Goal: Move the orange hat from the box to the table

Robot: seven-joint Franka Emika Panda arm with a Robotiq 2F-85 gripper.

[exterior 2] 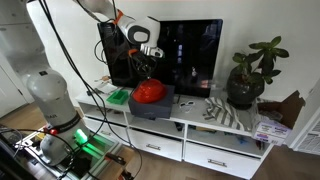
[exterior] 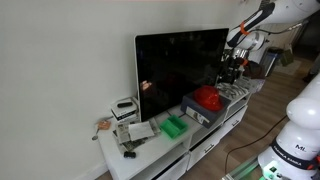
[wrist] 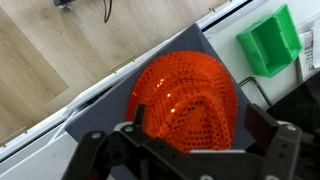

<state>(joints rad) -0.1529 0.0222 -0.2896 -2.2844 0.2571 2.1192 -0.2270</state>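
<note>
Next, I lower my gripper to the dome's top [exterior: 210, 92] [wrist: 198, 118] on the orange hat and close it there to pinch the top together.
The orange hat [exterior: 208, 98] [exterior 2: 150, 92] [wrist: 185, 98] sits dome-up on the dark grey box [exterior: 196, 112] [exterior 2: 163, 104] [wrist: 105, 118], which lies on the long white table [exterior: 150, 152] [exterior 2: 225, 130]. My gripper [exterior: 232, 66] [exterior 2: 146, 62] [wrist: 198, 128] hangs above the hat, apart from it in both exterior views. In the wrist view its two dark fingers stand wide apart on either side of the hat's near part. It is open and holds nothing.
A large black TV [exterior: 180, 65] [exterior 2: 190, 55] stands behind the box. A small green tray [exterior: 174, 126] [exterior 2: 120, 96] [wrist: 268, 40] lies beside the box. A white boxy device [exterior: 125, 106] and a potted plant [exterior 2: 248, 72] stand toward the ends.
</note>
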